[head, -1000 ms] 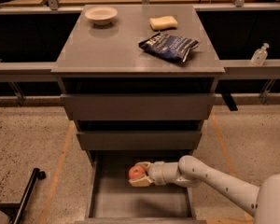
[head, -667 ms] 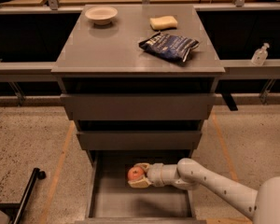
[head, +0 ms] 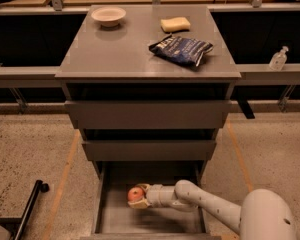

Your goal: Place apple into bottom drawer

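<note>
Next, I release the apple, now held low inside the open drawer, on the bottom drawer's grey bottom [head: 128,203], on the side of the drawer toward the black bar.
The apple [head: 135,193] is small, round and red-orange. My gripper [head: 138,196] is shut on it, with one finger above and one below. The white arm reaches in from the lower right and holds the apple inside the open bottom drawer [head: 106,219], low over its flat grey floor, toward the middle left. The bottom drawer is pulled out below two wider grey drawers, which are closed.
On the cabinet top [head: 115,54] stand a white bowl [head: 108,16], a yellow sponge [head: 175,24] and a dark blue chip bag [head: 180,50]. A clear bottle [head: 278,59] stands on the right ledge. A black bar [head: 30,209] lies on the floor at the lower left.
The gripper with the apple has moved slightly left and lower into the bottom drawer. Nothing else has moved.
</note>
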You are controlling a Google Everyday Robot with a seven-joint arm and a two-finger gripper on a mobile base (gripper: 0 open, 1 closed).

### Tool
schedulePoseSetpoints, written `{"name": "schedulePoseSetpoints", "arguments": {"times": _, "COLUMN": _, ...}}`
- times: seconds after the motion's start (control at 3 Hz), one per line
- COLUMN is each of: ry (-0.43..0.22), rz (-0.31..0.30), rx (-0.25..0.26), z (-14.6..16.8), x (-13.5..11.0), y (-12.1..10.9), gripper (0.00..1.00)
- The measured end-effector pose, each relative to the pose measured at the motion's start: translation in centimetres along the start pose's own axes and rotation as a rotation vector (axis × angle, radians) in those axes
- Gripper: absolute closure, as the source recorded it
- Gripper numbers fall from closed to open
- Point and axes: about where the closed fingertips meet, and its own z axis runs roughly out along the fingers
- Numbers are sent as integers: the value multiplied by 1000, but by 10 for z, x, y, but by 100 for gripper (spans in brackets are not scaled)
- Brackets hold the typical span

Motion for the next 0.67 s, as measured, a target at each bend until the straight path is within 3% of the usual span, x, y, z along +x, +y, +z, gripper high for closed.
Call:
{"name": "schedulePoseSetpoints", "arguments": {"times": 0.33, "ry": 3, "rz": 6, "rx": 1, "z": 3, "x": 7, "y": 3, "gripper": 100}}
{"name": "schedulePoseSetpoints", "arguments": {"times": 0.67, "ry": 32, "rz": -45, "rx": -4, "z": 5, "x": 10, "y": 2, "gripper": 100}}
